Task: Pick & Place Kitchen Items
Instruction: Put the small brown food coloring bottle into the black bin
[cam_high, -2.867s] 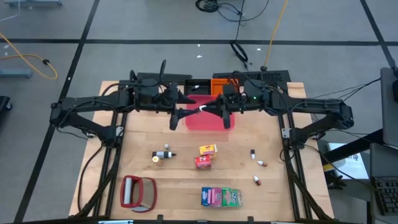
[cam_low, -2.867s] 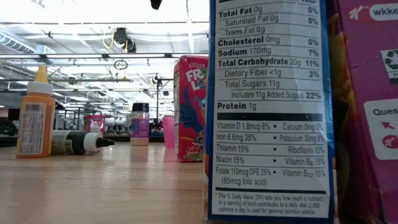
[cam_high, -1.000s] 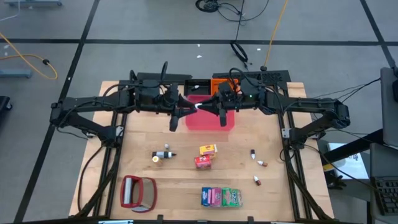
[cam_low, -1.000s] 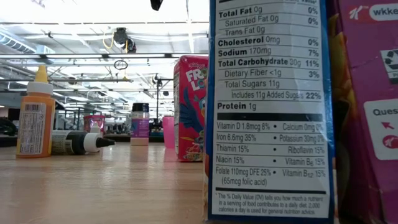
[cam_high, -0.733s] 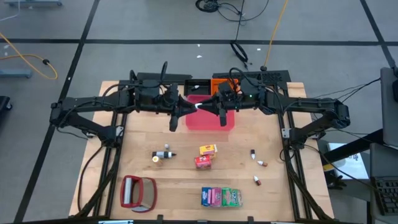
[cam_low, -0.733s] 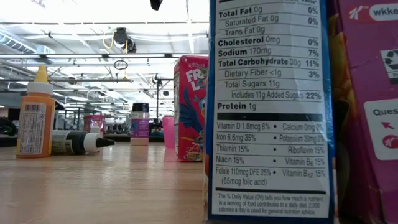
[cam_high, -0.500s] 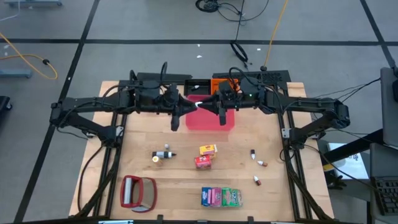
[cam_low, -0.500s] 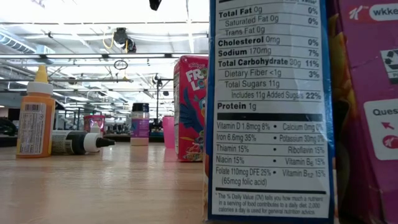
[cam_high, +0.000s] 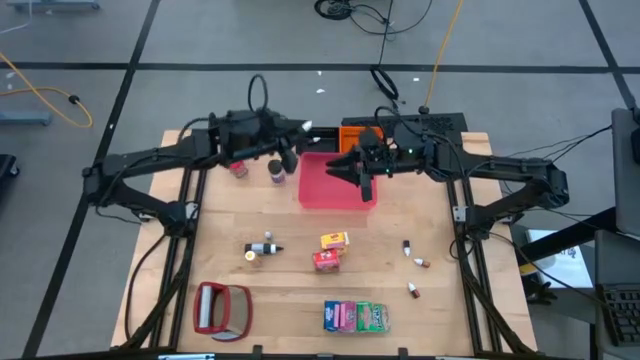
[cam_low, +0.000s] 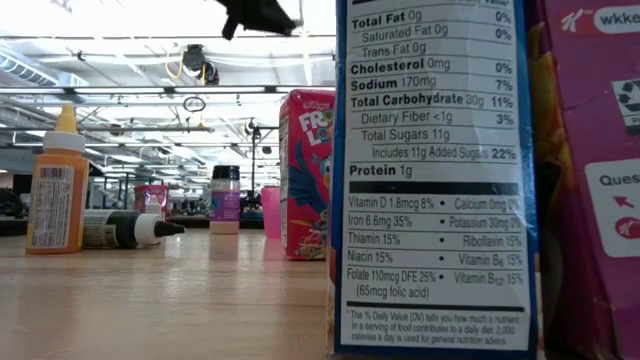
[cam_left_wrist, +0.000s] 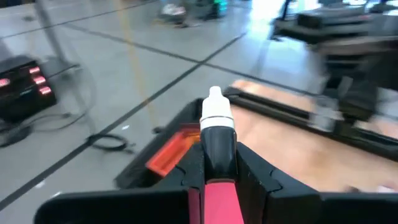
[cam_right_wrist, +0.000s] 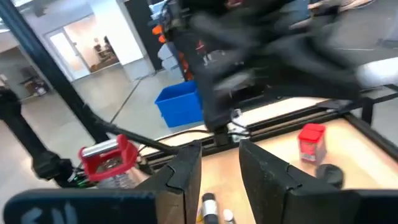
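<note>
Next, my left gripper sets the small black bottle down and lets go of it inside the black basket (cam_high: 321, 141) that is beside the orange box.
My left gripper (cam_high: 297, 131) hangs above the table's far edge, shut on a small black bottle with a white cap (cam_left_wrist: 216, 118). My right gripper (cam_high: 338, 166) hovers open over the square red tray (cam_high: 340, 190), with nothing between its fingers (cam_right_wrist: 221, 155). Standing at the far left are a small red container (cam_high: 238, 168) and a purple jar (cam_high: 277, 176). Mid-table lie another bottle (cam_high: 262, 248), a yellow carton (cam_high: 335, 239), a red carton (cam_high: 327, 260) and tiny bottles (cam_high: 412, 255). Pink, green and blue packets (cam_high: 356, 316) stand at the near edge. My left gripper pinches the bottle's black body (cam_left_wrist: 219, 142) just behind the white cap, between its two fingers. The bottle lies along the fingers, with the cap sticking out past their tips. The fingers come nearly level from the table's left side, and the bottle is lifted clear.
A red-rimmed clear container stands near left. An orange box (cam_high: 352, 137) sits behind the tray. The low view is filled by the packets (cam_low: 435, 180) and a carton (cam_low: 307, 172) close up. Bare wood shows between the tray and the cartons.
My left gripper has swung from beside the tray toward the table's far edge, turning as it went and carrying the bottle away from my right gripper. The right gripper has stayed over the tray. The red container and the purple jar have come into sight.
</note>
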